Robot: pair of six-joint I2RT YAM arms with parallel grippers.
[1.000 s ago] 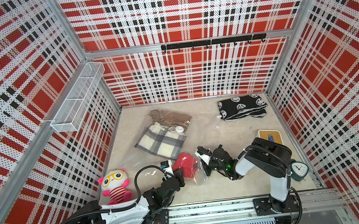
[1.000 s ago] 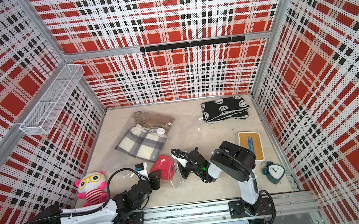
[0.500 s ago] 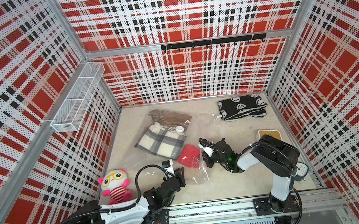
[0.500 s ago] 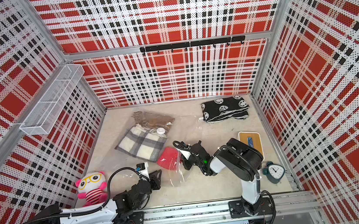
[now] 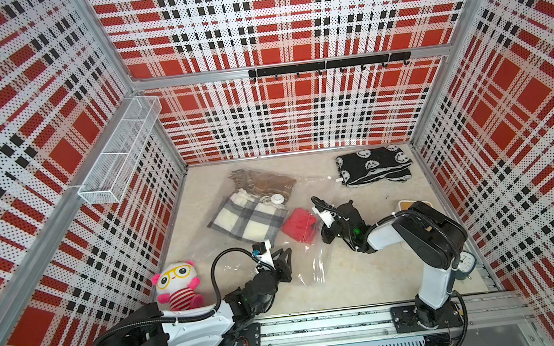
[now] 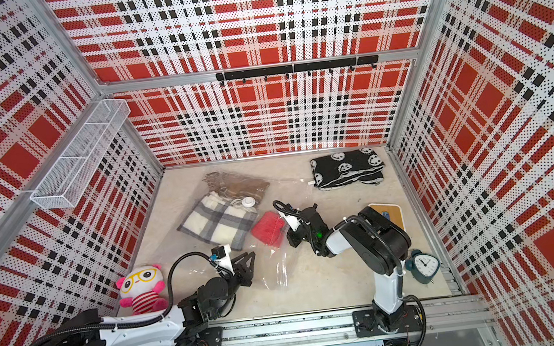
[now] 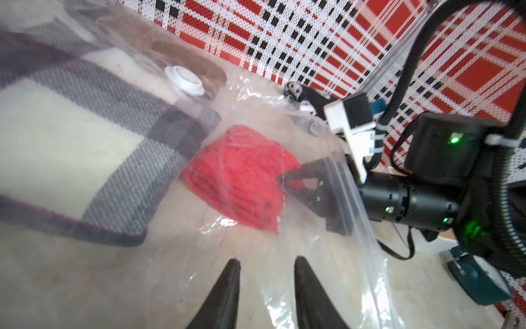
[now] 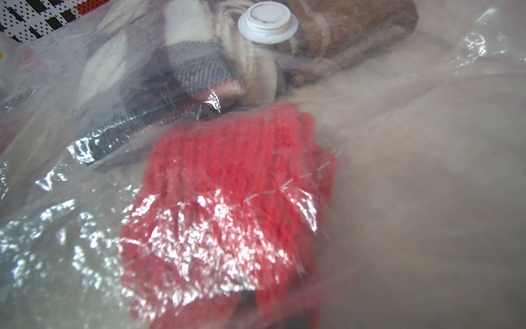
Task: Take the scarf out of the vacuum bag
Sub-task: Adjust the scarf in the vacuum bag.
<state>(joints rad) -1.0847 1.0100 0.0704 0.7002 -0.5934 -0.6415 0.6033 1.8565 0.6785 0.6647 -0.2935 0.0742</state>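
Note:
My right gripper is pinching just a small edge of the red scarf under the plastic, so I need to open it wide and grab the thick folded end (image 5: pixel 308 226) before I pull.
The vacuum bag (image 5: pixel 313 264) (image 6: pixel 275 272) lies clear and crinkled across the floor, its white valve (image 5: pixel 277 199) (image 8: pixel 267 22) facing up. A folded red knitted scarf (image 5: pixel 298 226) (image 6: pixel 267 229) (image 7: pixel 242 173) (image 8: pixel 227 185) sits under the plastic near the bag's right side. My right gripper (image 5: pixel 320 221) (image 7: pixel 290 178) is shut on the red scarf's edge, reaching in from the right. The left gripper (image 5: pixel 282 255) (image 7: pixel 266 262) hovers open over the bag's front flap, its fingertips apart with nothing between them.
A grey-and-cream plaid scarf (image 5: pixel 245 219) and a brown one (image 5: pixel 266 182) fill the bag's back half. A black scarf with white faces (image 5: pixel 373 165) lies back right. A plush toy (image 5: pixel 177 284), a teal clock (image 6: pixel 424 265) and a yellow board (image 6: pixel 390 213) sit nearby.
My right gripper has carried the red scarf away from the front edge, toward the back. The left gripper has let go and widened, staying near the bag's front flap.

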